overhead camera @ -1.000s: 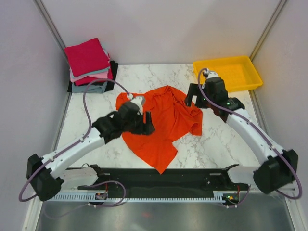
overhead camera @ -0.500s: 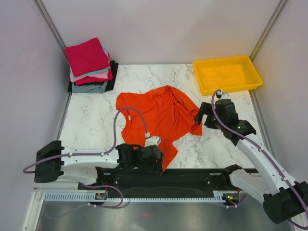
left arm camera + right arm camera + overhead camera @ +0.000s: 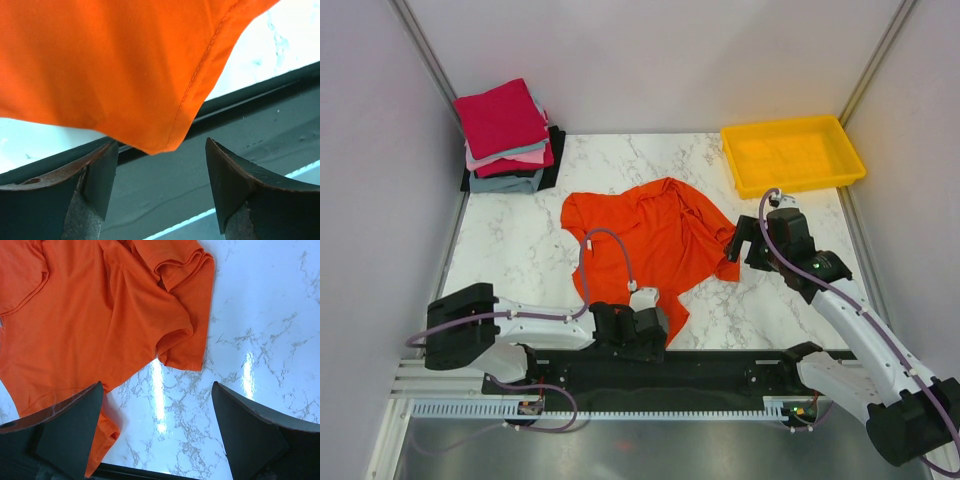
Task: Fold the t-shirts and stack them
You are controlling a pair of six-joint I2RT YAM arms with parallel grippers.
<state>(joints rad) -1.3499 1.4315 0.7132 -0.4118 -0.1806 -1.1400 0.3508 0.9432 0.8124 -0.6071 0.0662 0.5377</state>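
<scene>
The flat corner (image 3: 736, 278) (image 3: 199, 367) of the orange-red t-shirt, on the yellow tray's side of the table, is beside my right gripper's fingers, which will close on it.
The bright orange-red t-shirt (image 3: 655, 240) lies crumpled and spread on the middle of the marble table. Its near corner reaches the black rail at the front edge. My left gripper (image 3: 658, 326) is low at that corner. In the left wrist view its jaws (image 3: 161, 145) are open, with the shirt's hem corner (image 3: 165, 135) just ahead between the tips, not held. My right gripper (image 3: 740, 240) is open and empty beside the shirt's right sleeve (image 3: 185, 347), over bare marble (image 3: 156, 385). The crimson, pink, grey-blue and black t-shirts sit folded in a stack (image 3: 505, 130) at the back left.
A yellow plastic tray (image 3: 790, 152) stands at the back right. A black rail (image 3: 720, 370) runs along the table's near edge, just under the left gripper. Grey walls close in the left, right and back sides.
My left arm has pulled back from the middle of the shirt to its near corner at the front edge. My right arm has come back from the tray to the shirt's right sleeve.
</scene>
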